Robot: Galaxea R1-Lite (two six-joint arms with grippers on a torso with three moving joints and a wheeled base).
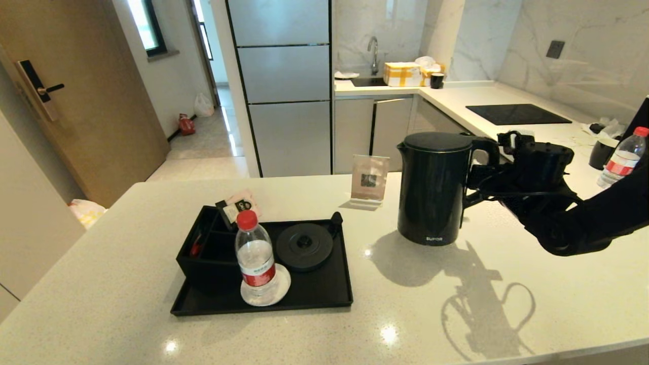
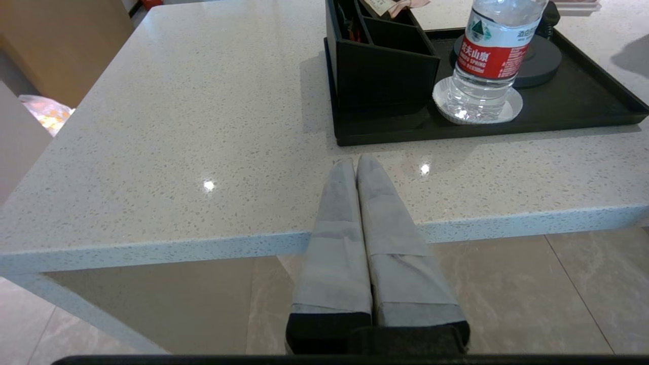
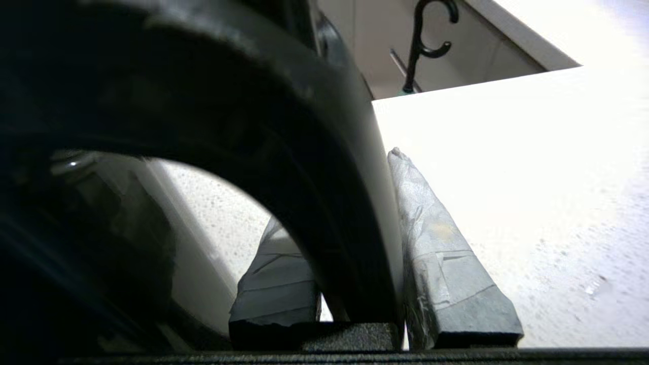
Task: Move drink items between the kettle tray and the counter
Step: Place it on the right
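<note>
My right gripper is to release the black kettle on the pale counter (image 1: 424, 250) beside the kettle tray, nearer than the card stand.
The tall matte-black kettle (image 1: 433, 187) is held upright just above the pale speckled counter (image 1: 127, 263), to the right of the black kettle tray (image 1: 324, 294). My right gripper (image 1: 487, 167) is shut on its loop handle (image 3: 304, 152), with one taped finger (image 3: 436, 243) on each side of the bar. The tray's round kettle base (image 1: 304, 247) is bare, and the compartmented box (image 1: 203, 253) sits at the tray's left. A water bottle (image 1: 256, 253) with a red cap stands on a white coaster on the tray. My left gripper (image 2: 355, 165) is shut and empty at the counter's near edge.
A clear card stand (image 1: 369, 185) sits behind the tray, left of the kettle. At the far right are another water bottle (image 1: 622, 157) and a black cup (image 1: 601, 152). The black hob panel (image 1: 517, 114) lies further back.
</note>
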